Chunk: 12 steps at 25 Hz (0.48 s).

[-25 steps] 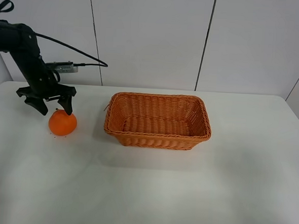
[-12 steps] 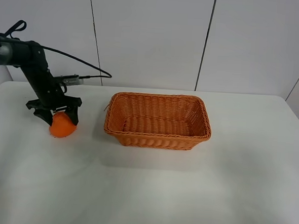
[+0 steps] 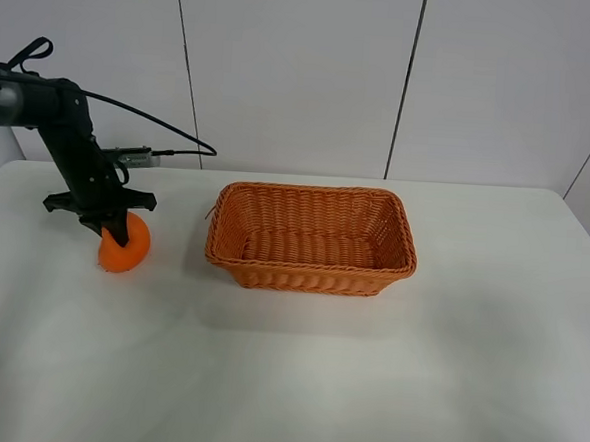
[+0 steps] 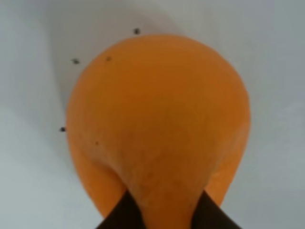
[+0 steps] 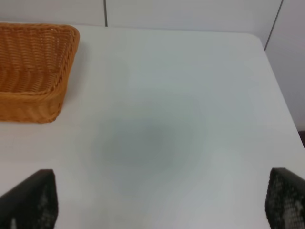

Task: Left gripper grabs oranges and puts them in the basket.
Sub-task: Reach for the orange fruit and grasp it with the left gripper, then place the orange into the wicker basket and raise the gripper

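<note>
I should release the orange with my left gripper on the wicker basket's bottom, about midway (image 3: 295,238) along the basket's front side.
The orange (image 3: 125,252) rests on the white table, left of the wicker basket (image 3: 308,276). My left gripper (image 3: 114,232) has come down from above onto the orange's top, and its dark prongs press against the fruit. In the left wrist view the orange (image 4: 157,119) fills the picture, and two dark fingertips (image 4: 119,217) hug its knob from either side. The basket holds nothing. My right gripper (image 5: 157,200) is open and empty over bare table to the right of the basket (image 5: 33,62). It is out of the exterior view.
The white table (image 3: 295,381) spreads wide in front of the basket. A grey panelled wall stands behind the table's far edge. A black cable (image 3: 170,138) trails from the left arm. Small dark specks (image 4: 75,61) lie on the table by the orange.
My left gripper dropped from just above the orange down onto it, and its spread prongs drew together on the fruit. The orange stayed on the table. The basket did not move.
</note>
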{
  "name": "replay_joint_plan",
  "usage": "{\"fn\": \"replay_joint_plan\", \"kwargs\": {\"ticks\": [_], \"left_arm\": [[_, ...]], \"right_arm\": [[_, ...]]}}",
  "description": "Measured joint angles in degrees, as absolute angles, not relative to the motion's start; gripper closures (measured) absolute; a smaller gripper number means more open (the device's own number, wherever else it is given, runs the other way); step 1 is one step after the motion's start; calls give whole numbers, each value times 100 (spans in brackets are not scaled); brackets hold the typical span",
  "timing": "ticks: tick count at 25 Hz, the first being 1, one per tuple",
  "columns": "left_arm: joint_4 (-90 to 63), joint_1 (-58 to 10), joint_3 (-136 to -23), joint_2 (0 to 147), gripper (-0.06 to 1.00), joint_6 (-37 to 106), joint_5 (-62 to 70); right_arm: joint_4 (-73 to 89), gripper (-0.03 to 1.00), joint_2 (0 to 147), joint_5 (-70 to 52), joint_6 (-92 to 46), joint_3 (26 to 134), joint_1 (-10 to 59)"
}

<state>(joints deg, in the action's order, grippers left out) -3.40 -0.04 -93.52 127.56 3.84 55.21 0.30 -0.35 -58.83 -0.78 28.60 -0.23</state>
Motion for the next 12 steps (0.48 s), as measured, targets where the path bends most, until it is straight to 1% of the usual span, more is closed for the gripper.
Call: {"fn": "replay_joint_plan", "kwargs": {"ticks": [5,12], "left_arm": [[-293,-4,-9481,12390,75,302,5812],[-316,-4,-10240,11648,75,193,6557]], "right_arm": [[30,27,-35,-5883,-78,2860,-23],[30,27,-35,-5883,-78,2860,-23]]}}
